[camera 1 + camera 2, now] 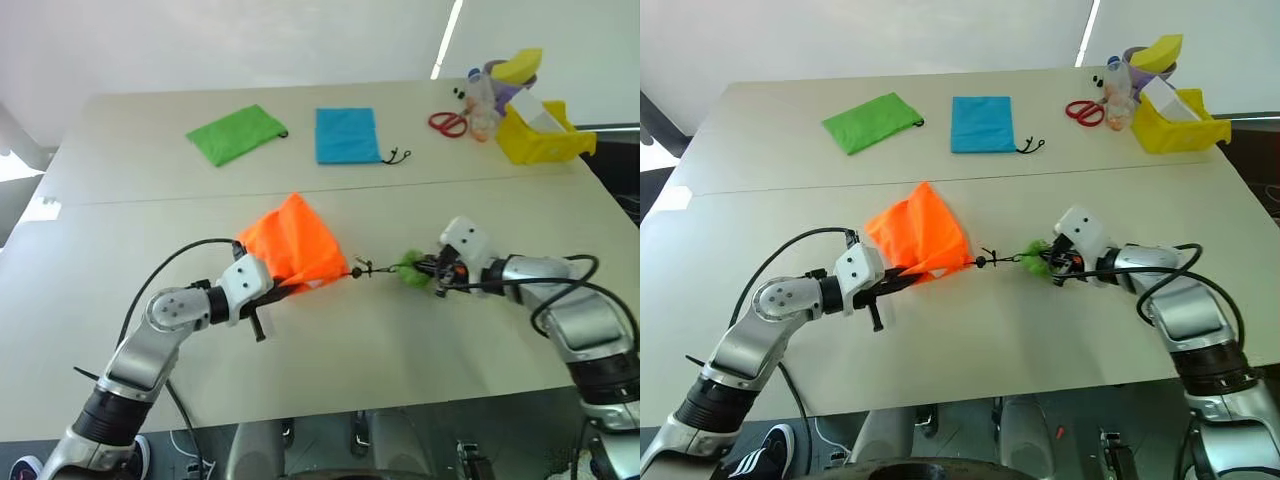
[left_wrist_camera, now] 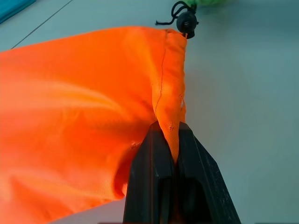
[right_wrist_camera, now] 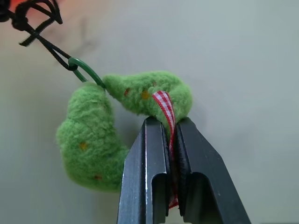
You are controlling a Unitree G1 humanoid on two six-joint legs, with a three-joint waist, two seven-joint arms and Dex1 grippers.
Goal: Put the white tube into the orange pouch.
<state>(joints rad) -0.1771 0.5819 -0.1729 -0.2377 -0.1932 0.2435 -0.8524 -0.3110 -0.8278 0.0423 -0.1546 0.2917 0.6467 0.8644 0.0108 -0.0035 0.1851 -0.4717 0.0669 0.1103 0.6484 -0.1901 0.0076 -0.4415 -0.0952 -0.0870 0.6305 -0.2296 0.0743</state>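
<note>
I can see the cord loops through the green charm's ring while my left gripper holds fabric, so I should take the taut cord [image 1: 369, 267] with my left gripper to free the charm.
The orange pouch [image 1: 295, 245] lies bunched up at the middle of the table. My left gripper [image 1: 275, 288] is shut on a fold of its fabric near the mouth, seen close up in the left wrist view [image 2: 171, 128]. A black drawstring cord [image 1: 362, 268] with a round stopper [image 2: 187, 21] runs taut from the pouch's mouth to a fuzzy green charm [image 3: 93, 140]. My right gripper [image 3: 169, 122] is shut on the charm's red-and-white ribbon, to the right of the pouch [image 1: 432, 272]. The white tube is out of view.
At the back of the table lie a green pouch [image 1: 236, 133] and a blue pouch [image 1: 347, 134]. Red scissors [image 1: 449, 123], a small bottle [image 1: 482, 100] and a yellow bin [image 1: 540, 135] stand at the back right.
</note>
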